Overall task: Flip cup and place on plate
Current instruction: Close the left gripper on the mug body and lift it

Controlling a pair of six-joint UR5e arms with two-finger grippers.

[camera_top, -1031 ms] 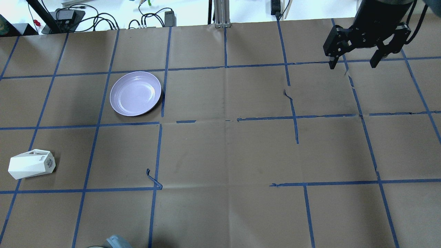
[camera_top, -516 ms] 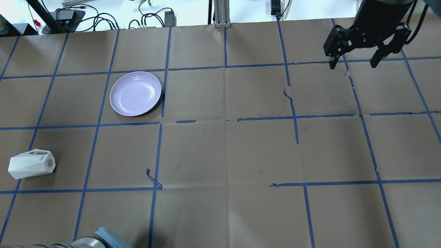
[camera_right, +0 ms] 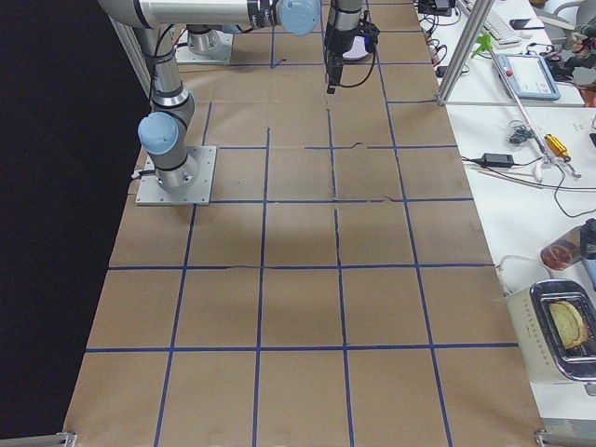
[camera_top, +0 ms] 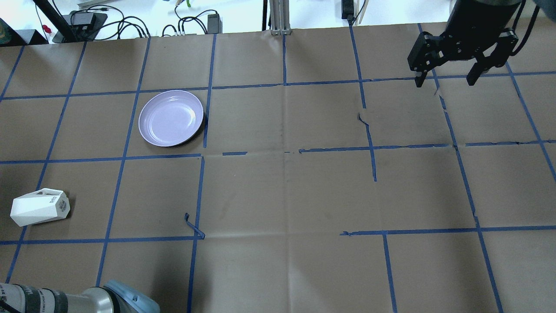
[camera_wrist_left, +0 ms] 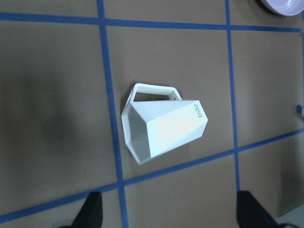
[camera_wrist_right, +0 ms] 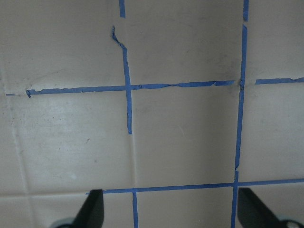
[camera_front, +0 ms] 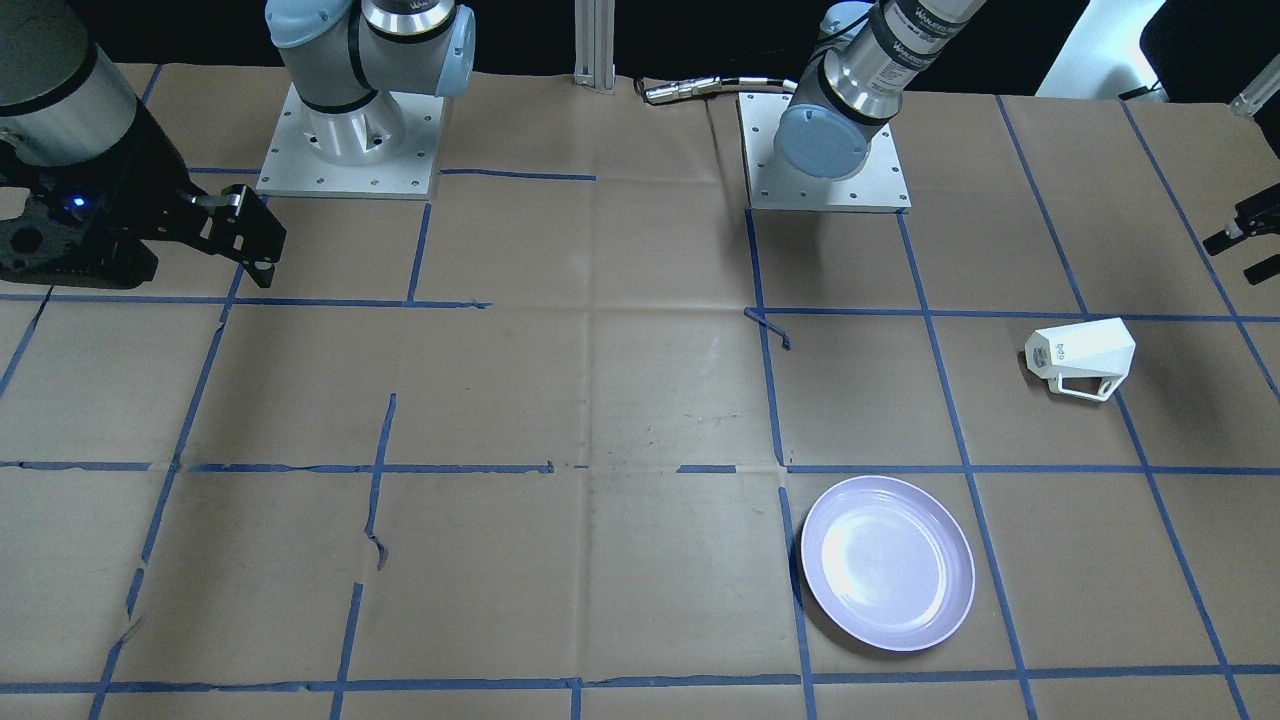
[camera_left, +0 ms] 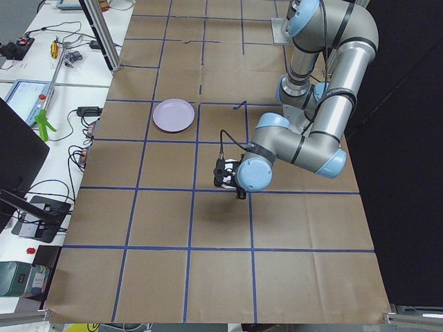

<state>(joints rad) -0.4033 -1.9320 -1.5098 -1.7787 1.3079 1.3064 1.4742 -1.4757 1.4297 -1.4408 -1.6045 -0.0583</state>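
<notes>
The robot's left gripper needs to close on the white cup's rim (camera_front: 1125, 328) (camera_wrist_left: 149, 143), on the side opposite the handle, with one finger inside the cup's opening.
The white faceted cup (camera_top: 39, 206) lies on its side near the table's left edge, handle flat on the paper; it also shows in the front view (camera_front: 1080, 355) and the left wrist view (camera_wrist_left: 164, 126). The lavender plate (camera_top: 171, 118) sits empty farther out, also seen in the front view (camera_front: 887, 563). My left gripper (camera_wrist_left: 171, 216) is open and empty, held above the table and apart from the cup; it shows at the front view's right edge (camera_front: 1243, 243). My right gripper (camera_top: 445, 80) is open and empty at the far right.
Brown paper with a blue tape grid covers the table (camera_top: 286, 195). My left arm's elbow (camera_top: 126, 300) enters at the near left edge. Cables and power bricks (camera_top: 130, 21) lie beyond the far edge.
My left arm has swung into the overhead view at the near left edge. The cup, the plate and the right arm have not moved.
</notes>
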